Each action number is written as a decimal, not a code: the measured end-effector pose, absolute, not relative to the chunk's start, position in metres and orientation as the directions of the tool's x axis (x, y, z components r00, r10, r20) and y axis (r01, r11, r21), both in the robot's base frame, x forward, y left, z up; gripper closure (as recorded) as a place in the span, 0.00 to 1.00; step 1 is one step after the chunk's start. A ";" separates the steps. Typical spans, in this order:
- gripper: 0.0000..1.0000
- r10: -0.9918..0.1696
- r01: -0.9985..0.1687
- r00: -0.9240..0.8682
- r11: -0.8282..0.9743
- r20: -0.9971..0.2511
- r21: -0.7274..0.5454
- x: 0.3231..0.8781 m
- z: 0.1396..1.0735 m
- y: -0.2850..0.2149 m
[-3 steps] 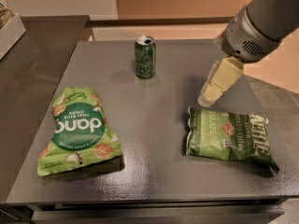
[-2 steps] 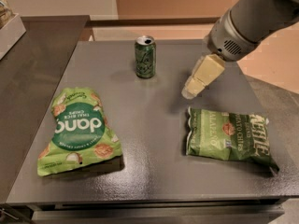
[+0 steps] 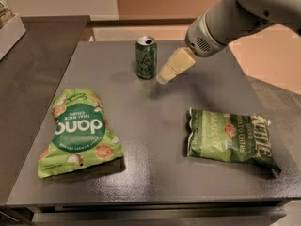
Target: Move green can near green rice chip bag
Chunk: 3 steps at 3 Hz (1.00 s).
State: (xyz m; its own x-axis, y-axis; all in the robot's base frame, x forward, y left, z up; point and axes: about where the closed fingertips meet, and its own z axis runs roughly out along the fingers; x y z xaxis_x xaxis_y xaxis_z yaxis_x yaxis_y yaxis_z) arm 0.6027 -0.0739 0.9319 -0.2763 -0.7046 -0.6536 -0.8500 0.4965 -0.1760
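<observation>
Next, I close my gripper on the green can's upper half [image 3: 146, 50], just below its top.
A green can [image 3: 146, 57] stands upright at the back middle of the dark table [image 3: 150, 173]. The green rice chip bag [image 3: 78, 131], light green with a white logo, lies flat at the front left. My gripper [image 3: 164, 76], with cream-coloured fingers, hangs just to the right of the can, close to it but apart from it. It holds nothing.
A dark green potato chip bag [image 3: 229, 138] lies at the front right. A second dark counter [image 3: 28, 79] adjoins the table on the left, with a white tray's corner [image 3: 9, 27] at its far end. The arm [image 3: 235, 18] comes in from the upper right.
The gripper has moved left and toward the back, from above the potato chip bag to right beside the can. The can and both bags have not moved.
</observation>
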 end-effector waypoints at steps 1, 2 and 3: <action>0.00 -0.642 -0.844 -0.265 0.515 -0.719 -0.150 0.628 0.931 -0.044; 0.00 -0.596 -0.846 -0.263 0.520 -0.758 -0.115 0.648 0.925 -0.018; 0.00 -0.563 -0.836 -0.282 0.542 -0.777 -0.090 0.665 0.919 -0.005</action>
